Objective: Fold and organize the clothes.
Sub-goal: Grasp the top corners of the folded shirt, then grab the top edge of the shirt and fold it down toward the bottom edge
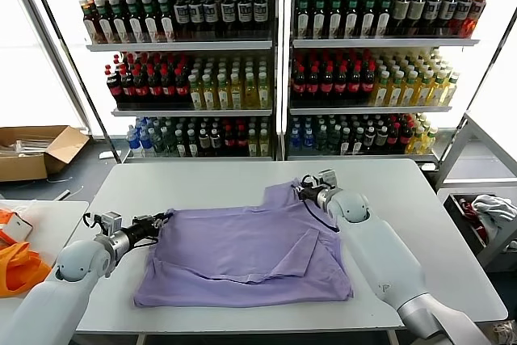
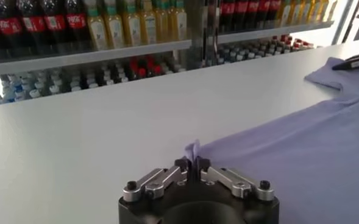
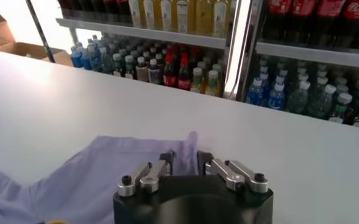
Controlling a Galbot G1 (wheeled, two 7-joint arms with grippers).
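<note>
Next, my left gripper lets go of the lavender T-shirt's pinched corner on the end of the T-shirt's near fold [image 1: 154,264] facing the orange fabric item.
The lavender T-shirt [image 1: 242,252] lies partly folded on the white table [image 1: 202,179], plain side up, with a flap folded over at its right. My left gripper [image 1: 164,220] is low at the shirt's left edge and is shut on a pinch of the fabric [image 2: 193,163]. My right gripper [image 1: 304,191] is at the shirt's far right corner and is shut on a raised fold of it [image 3: 185,157]. The shirt spreads away from the jaws in the left wrist view [image 2: 301,152] and the right wrist view [image 3: 88,176]. The right gripper also shows far off in the left wrist view [image 2: 356,61].
Shelves of bottled drinks [image 1: 275,46] stand behind the table. A cardboard box [image 1: 32,151] sits on the floor at left. An orange fabric item [image 1: 20,268] lies on a side table at left. A bin with cloths [image 1: 485,216] stands at right.
</note>
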